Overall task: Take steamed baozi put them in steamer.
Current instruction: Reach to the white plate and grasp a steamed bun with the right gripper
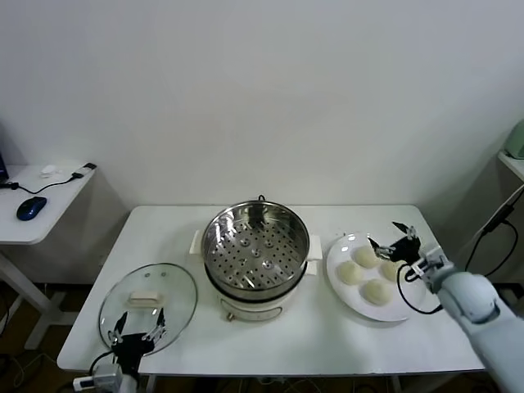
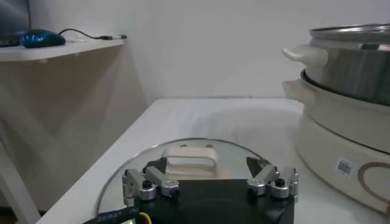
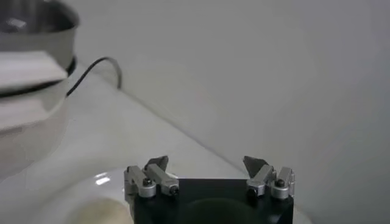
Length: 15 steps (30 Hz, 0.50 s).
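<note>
The robot's right gripper will close on the sides of the baozi (image 1: 366,256) (image 3: 100,213) that is nearest the wall, at the far side of the white plate.
Several pale baozi (image 1: 350,273) lie on a white plate (image 1: 400,311) at the right of the table. My right gripper (image 1: 387,236) hovers open over the plate's far side, close above the buns, with nothing between its fingers. In the right wrist view the right gripper (image 3: 206,163) stands wide open, with one baozi (image 3: 97,212) low beside it. The shiny steamer (image 1: 255,246) sits mid-table, and no buns lie on its perforated tray. My left gripper (image 1: 139,323) waits open over the glass lid (image 1: 176,286) at the front left. In the left wrist view the left gripper (image 2: 206,164) is open just short of the lid's handle (image 2: 191,159).
The steamer (image 2: 347,122) rises close to the right of the lid. A power cord (image 3: 97,67) runs behind the steamer. A side desk (image 1: 57,196) with a blue mouse (image 1: 31,208) stands beyond the table's left edge. The wall lies just behind the table.
</note>
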Tool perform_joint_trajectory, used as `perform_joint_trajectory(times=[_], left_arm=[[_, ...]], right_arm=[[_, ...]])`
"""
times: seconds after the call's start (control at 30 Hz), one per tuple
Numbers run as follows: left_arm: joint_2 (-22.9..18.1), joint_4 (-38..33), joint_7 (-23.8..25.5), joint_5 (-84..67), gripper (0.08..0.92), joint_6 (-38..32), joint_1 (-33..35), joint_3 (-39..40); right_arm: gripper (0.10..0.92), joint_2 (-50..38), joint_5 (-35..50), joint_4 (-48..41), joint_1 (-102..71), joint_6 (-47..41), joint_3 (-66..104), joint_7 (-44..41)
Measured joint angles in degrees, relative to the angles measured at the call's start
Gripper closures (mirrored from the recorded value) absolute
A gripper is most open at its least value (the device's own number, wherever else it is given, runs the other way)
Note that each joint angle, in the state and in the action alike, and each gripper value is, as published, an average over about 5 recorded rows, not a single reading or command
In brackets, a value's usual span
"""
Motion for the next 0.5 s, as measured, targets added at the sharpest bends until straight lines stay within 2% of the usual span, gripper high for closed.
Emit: perform_joint_trajectory(times=[0.27, 0.5], left_arm=[[-0.4, 0.6, 0.0, 0.5, 0.177, -0.5, 0.1, 0.3], [-0.4, 1.5, 0.1, 0.8, 0.177, -0.6, -0.5, 0.2]], right_arm=[[0.203, -1.8, -3.8, -12.1, 26.6, 7.9, -27.7, -21.8], [0.203, 2.2, -4.5, -20.6, 43.6, 10.0, -48.3, -31.4]])
